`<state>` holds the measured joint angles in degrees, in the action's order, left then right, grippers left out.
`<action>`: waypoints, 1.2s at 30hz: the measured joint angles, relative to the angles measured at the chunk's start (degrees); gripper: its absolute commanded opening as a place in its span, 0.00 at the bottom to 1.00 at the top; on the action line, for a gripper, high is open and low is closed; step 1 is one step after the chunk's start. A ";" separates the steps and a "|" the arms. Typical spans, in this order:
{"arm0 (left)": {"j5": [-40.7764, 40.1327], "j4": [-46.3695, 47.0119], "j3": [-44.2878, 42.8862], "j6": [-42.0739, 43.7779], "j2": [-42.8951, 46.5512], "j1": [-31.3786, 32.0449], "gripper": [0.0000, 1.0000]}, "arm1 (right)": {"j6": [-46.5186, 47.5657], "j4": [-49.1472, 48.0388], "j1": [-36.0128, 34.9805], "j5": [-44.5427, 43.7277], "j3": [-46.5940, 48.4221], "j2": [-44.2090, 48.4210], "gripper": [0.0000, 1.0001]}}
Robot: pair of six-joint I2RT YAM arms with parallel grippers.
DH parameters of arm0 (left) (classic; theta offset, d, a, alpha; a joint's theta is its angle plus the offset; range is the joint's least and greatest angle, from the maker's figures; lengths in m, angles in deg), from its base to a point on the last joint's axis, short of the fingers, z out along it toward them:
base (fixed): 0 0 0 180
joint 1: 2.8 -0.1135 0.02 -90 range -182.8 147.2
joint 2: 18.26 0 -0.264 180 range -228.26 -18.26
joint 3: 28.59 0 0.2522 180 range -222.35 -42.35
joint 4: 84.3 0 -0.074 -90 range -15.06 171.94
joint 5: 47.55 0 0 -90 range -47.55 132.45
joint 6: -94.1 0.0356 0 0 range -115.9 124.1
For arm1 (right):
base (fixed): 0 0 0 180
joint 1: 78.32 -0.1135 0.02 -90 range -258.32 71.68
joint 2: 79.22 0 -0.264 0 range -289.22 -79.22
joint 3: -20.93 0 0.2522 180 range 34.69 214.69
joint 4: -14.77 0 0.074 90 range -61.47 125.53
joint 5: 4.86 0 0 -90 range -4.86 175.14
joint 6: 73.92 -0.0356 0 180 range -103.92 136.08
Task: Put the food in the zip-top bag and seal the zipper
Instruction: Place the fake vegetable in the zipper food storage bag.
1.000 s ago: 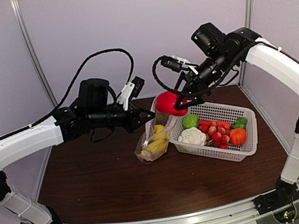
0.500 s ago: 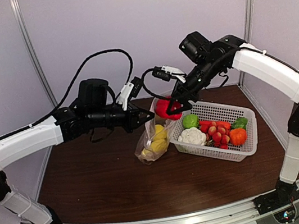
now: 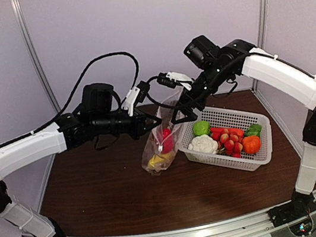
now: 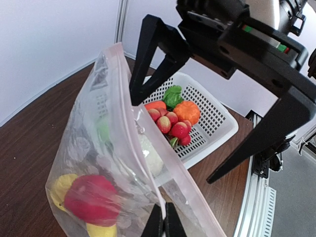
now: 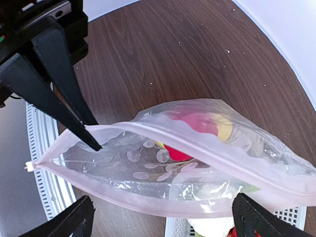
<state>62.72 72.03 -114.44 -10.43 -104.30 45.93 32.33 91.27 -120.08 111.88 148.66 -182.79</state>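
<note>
The green bell pepper is behind the cauliflower in the white mesh basket. Next, my right gripper goes to the green bell pepper's middle (image 3: 201, 128) (image 5: 249, 188) and closes there.
The clear zip-top bag (image 3: 163, 140) hangs upright and open over the table, left of the white mesh basket. My left gripper (image 3: 151, 125) is shut on its mouth edge, as the left wrist view (image 4: 163, 223) shows. The red pepper (image 3: 165, 139) lies inside the bag on yellow pieces (image 3: 156, 161). My right gripper (image 3: 184, 112) is open and empty just above the bag's mouth. In the right wrist view the pale zipper strip (image 5: 197, 139) gapes open over the pepper (image 5: 192, 126). The green bell pepper, cauliflower (image 3: 203, 144), radishes (image 3: 230, 140) and orange piece (image 3: 251, 144) lie in the basket.
The white mesh basket (image 3: 255, 164) stands at the right of the brown table, touching the bag's side. The right arm reaches across above the basket. White walls and metal posts enclose the table's back and sides.
My right gripper moved left over the bag's mouth and opened. The red pepper left it and dropped into the bag. The left gripper kept its hold on the bag's edge.
</note>
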 measured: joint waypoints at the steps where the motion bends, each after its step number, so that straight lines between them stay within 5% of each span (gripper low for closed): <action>1: -0.09 0.00 0.00 0.00 0.00 -0.04 0.00 | 0.02 0.02 -0.02 0.04 0.00 0.22 1.00; 10: -3.76 -4.04 -1.33 2.91 1.20 -1.29 0.00 | 6.58 4.00 1.77 4.98 0.17 9.68 0.98; 14: -9.14 -6.54 -1.42 5.11 7.61 -6.10 0.00 | 8.41 3.78 10.78 8.66 -2.43 18.14 0.97; 19: -2.36 -6.12 -6.86 4.61 5.92 -7.41 0.00 | 9.05 0.42 19.15 7.58 -14.23 24.85 0.94; 26: 6.03 -5.75 -3.52 0.68 -3.08 -4.74 0.00 | 8.35 -3.78 20.09 0.72 -28.41 21.73 0.92; 36: 11.28 -1.86 -1.95 -4.13 -2.67 -4.74 0.00 | 6.32 -12.09 20.28 -3.89 -29.83 11.89 0.94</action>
<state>74.00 70.17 -116.39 -14.56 -106.97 41.18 38.65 79.19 -99.80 107.99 118.83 -170.90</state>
